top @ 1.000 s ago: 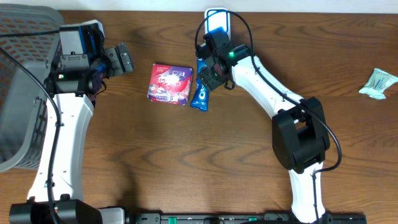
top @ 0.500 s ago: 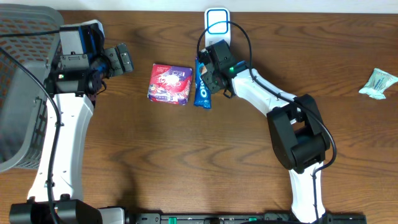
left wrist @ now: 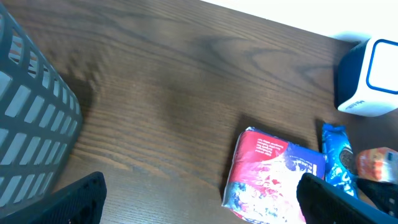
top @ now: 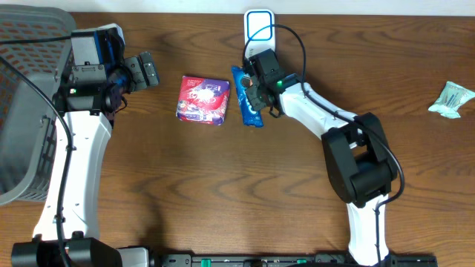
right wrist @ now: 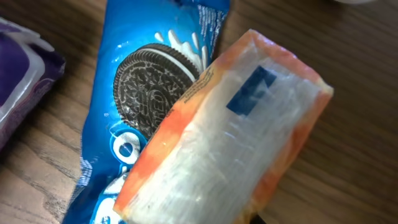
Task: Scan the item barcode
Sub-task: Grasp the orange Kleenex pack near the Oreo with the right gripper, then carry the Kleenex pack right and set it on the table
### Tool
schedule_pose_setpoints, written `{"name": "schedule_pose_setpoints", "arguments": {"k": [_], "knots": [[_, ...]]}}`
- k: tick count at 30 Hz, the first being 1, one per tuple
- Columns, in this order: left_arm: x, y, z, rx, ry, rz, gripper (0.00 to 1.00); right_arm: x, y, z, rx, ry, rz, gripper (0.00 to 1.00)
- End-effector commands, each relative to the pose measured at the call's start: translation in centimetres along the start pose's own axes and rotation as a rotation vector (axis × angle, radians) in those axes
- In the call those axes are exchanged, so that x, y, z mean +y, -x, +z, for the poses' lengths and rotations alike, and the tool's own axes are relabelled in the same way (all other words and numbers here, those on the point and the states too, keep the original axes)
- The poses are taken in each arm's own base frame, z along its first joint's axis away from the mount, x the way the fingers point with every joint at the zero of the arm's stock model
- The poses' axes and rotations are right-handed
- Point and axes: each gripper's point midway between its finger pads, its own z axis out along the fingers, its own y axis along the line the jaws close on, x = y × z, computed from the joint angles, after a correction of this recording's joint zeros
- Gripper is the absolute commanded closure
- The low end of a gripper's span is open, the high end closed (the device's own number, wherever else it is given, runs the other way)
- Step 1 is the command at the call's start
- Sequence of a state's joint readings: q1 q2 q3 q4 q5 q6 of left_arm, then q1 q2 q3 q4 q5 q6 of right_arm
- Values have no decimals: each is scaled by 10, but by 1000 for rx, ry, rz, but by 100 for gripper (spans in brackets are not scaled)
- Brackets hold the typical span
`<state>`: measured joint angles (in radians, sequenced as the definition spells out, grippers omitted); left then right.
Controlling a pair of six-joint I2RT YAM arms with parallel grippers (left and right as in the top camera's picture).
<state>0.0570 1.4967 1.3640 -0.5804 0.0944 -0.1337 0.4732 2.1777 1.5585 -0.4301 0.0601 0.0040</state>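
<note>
The robot's right gripper should release the orange tissue pack on the wood (top: 321, 123) between the blue Oreo pack and the pale green packet. The orange tissue pack is now above the blue pack.
A clear packet with orange edges (right wrist: 230, 137) fills the right wrist view. It rises from where my right gripper's jaws are and hides them. Under it a blue Oreo pack (right wrist: 146, 93) lies flat on the wood. In the overhead view my right gripper (top: 256, 87) sits over that blue pack (top: 247, 104), just below the white and blue scanner (top: 259, 28). A red and purple pack (top: 202, 100) lies to the left of it. My left gripper (top: 145, 72) hangs open farther left, its fingers (left wrist: 81, 199) spread wide above bare wood, with the red pack (left wrist: 273, 177) at its right.
A grey mesh basket (top: 22, 111) takes up the left edge of the table. A pale green packet (top: 451, 99) lies alone at the far right. The scanner (left wrist: 370, 78) stands at the table's back edge.
My right gripper has shifted slightly right and away from the scanner. The blue Oreo pack has turned from nearly straight to slanted. The left arm has not moved.
</note>
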Motion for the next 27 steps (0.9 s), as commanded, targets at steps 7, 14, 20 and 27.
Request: {"name": "schedule_pose_setpoints", "arguments": {"k": [7, 14, 20, 27], "knots": [[3, -3, 3, 11, 13, 1, 2, -9, 17, -66, -22, 144, 146, 99], [3, -3, 3, 11, 13, 1, 2, -17, -14, -76, 107, 341, 258, 99], [3, -3, 3, 11, 13, 1, 2, -45, -35, -85, 169, 424, 384, 99], [3, -3, 3, 11, 13, 1, 2, -53, -39, -114, 80, 790, 477, 99]]}}
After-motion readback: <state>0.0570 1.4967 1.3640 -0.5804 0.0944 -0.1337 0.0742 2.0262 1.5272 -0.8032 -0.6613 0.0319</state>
